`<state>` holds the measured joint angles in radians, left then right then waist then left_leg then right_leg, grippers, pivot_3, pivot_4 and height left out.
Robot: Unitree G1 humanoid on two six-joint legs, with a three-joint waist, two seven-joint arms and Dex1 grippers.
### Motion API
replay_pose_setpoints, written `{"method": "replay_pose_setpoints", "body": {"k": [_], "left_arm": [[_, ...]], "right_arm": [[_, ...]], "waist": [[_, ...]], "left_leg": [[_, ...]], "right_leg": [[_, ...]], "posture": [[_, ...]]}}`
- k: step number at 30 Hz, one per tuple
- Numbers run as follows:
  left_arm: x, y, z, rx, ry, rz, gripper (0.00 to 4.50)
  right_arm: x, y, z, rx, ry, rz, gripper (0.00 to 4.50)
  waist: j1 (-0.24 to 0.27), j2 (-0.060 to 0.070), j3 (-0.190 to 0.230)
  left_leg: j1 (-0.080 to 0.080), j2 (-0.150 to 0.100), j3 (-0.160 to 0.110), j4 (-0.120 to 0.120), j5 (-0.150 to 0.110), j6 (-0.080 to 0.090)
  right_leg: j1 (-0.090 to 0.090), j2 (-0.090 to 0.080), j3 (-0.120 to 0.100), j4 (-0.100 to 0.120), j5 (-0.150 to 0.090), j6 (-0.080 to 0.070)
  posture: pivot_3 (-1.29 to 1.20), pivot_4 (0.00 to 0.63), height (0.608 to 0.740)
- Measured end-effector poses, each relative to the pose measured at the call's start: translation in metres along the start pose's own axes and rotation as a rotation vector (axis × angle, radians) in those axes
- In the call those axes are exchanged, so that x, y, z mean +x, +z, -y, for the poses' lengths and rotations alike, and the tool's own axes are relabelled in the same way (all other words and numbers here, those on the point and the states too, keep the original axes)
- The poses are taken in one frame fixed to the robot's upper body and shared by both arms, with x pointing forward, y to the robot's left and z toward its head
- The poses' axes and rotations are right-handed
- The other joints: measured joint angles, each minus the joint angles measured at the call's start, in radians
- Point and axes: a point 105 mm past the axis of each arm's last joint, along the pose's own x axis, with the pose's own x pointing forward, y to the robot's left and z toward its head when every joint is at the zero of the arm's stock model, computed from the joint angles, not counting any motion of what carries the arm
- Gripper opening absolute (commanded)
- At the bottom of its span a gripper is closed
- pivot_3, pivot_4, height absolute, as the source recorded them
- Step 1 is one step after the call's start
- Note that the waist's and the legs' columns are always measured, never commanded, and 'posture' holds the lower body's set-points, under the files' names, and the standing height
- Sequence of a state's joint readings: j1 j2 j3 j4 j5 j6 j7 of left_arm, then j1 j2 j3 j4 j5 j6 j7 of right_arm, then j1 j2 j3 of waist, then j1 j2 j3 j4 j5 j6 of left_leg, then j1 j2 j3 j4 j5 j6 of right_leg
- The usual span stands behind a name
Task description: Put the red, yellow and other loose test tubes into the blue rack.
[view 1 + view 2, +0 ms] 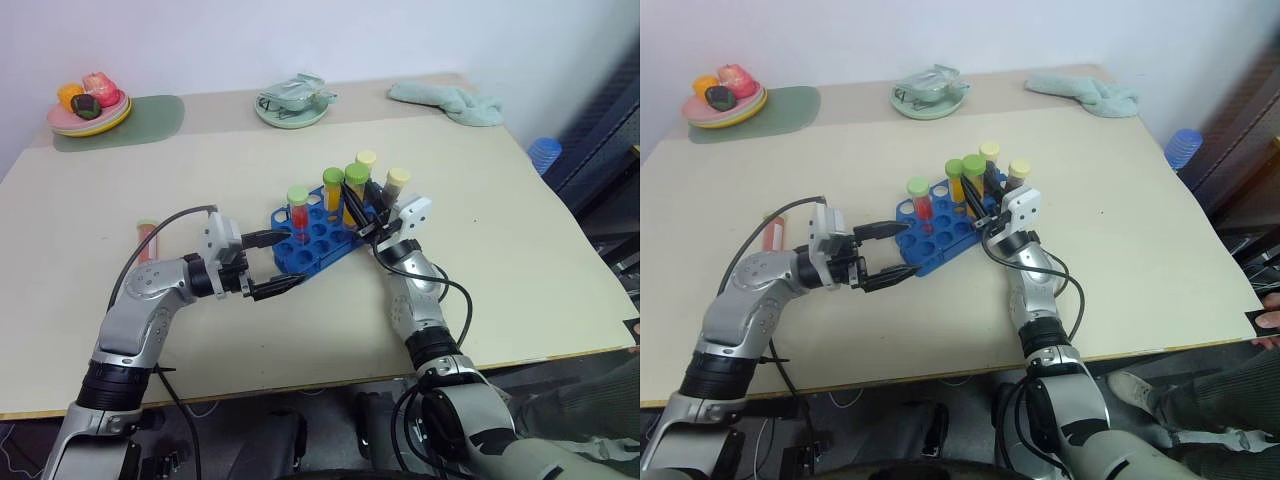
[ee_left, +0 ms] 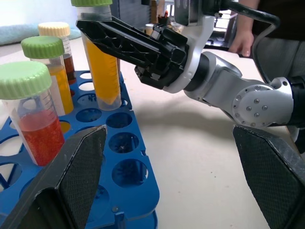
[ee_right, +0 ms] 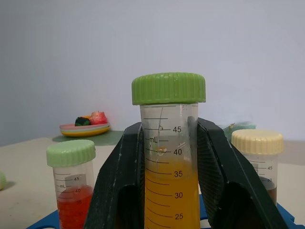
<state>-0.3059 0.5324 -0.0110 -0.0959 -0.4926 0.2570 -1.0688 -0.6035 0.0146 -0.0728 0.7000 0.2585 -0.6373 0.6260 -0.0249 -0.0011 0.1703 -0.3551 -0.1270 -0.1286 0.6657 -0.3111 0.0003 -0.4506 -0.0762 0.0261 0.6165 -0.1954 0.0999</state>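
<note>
My right gripper is going to release its yellow tube in a near-edge hole of the blue rack [image 1: 353, 232], beside the yellow tube that is standing there.
The blue rack [image 1: 318, 240] lies mid-table. In it stand a red tube with a green cap [image 1: 297, 212], a yellow tube with a green cap [image 1: 332, 190] and two cream-capped tubes [image 1: 397, 182]. My right gripper [image 3: 169, 167] is shut on another green-capped yellow tube [image 2: 102, 71], held upright over the rack's holes; I cannot tell whether it is seated. My left gripper [image 1: 288, 260] is open at the rack's near end, holding nothing. A loose reddish tube [image 1: 147, 240] lies flat on the table, left of my left arm.
At the back left a plate of toy food [image 1: 90, 110] sits on a green mat. A round green plate [image 1: 292, 108] and a teal cloth [image 1: 445, 102] lie along the back edge. A person's hand [image 2: 243, 43] is beyond the table's right side.
</note>
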Motion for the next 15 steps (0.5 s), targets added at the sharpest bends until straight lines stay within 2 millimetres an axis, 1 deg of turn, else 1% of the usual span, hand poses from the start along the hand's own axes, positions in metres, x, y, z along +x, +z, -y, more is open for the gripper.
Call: {"method": "replay_pose_setpoints", "body": {"k": [15], "left_arm": [[-0.0047,0.0028,-0.0039,0.008,0.021,0.007,4.34]], "right_arm": [[-0.0046,0.0015,0.0049,-0.009,-0.028,0.006,1.11]], "waist": [[0.004,0.0,0.0]], "left_leg": [[0.0,0.0,0.0,0.0,0.0,0.0]], "right_leg": [[0.0,0.0,0.0,0.0,0.0,0.0]], "posture": [[0.0,0.15,0.74]]}}
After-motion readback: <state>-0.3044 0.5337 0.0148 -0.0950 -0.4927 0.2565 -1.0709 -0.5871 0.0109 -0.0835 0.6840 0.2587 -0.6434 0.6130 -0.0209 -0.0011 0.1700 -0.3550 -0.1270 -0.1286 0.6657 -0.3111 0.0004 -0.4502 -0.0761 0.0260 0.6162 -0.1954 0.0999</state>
